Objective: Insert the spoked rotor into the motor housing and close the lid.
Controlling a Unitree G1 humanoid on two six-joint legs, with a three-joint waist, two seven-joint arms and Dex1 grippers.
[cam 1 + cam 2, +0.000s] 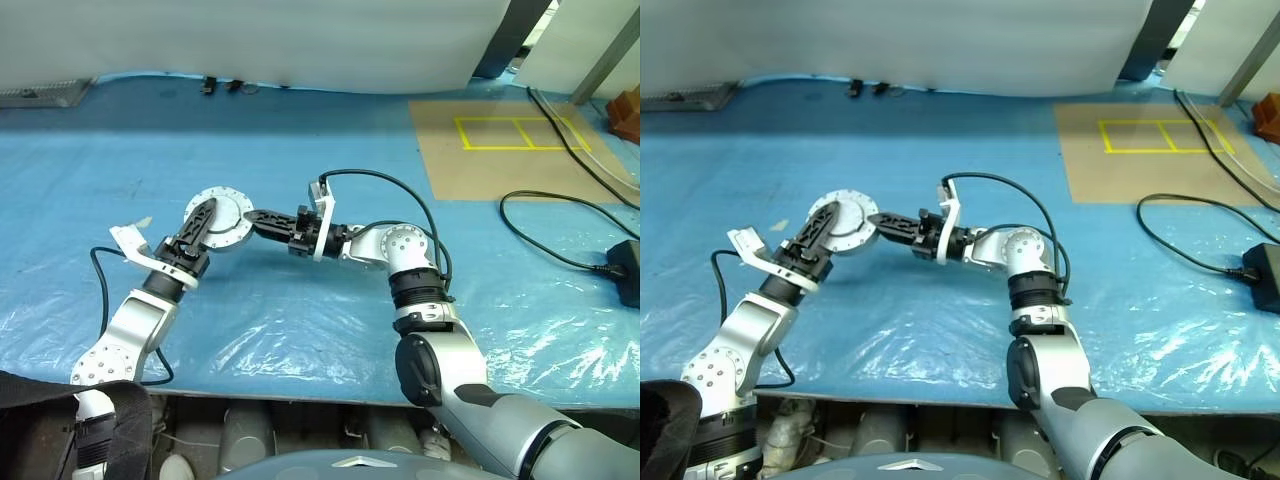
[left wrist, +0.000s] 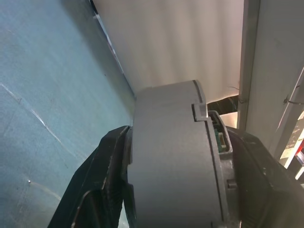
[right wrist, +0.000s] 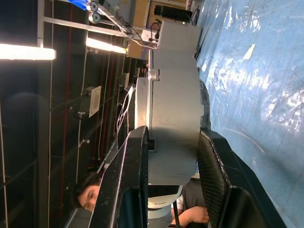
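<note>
Next, my left gripper lets go of the silver motor housing on the blue sheet (image 1: 136, 238) beneath that gripper's white bracket.
A round silver motor housing (image 1: 236, 204) hangs just above the blue table sheet, its flat face with a ring of small holes turned up towards me. My left gripper (image 1: 203, 220) is shut on it from the near left, one black finger lying across the face. My right gripper (image 1: 256, 217) is shut on its right rim. In the wrist views it is a thick grey drum (image 2: 171, 156) (image 3: 173, 118) clamped across its thickness. A thinner flange, perhaps the lid (image 3: 143, 104), sits flush on one end. The spoked rotor is hidden.
A blue plastic sheet (image 1: 300, 300) covers the table. A brown board with a yellow taped rectangle (image 1: 500, 140) lies at the back right, black cables and a power adapter (image 1: 625, 265) at the right. Small dark items (image 1: 225, 85) sit by the back edge. A person (image 3: 90, 197) sits nearby.
</note>
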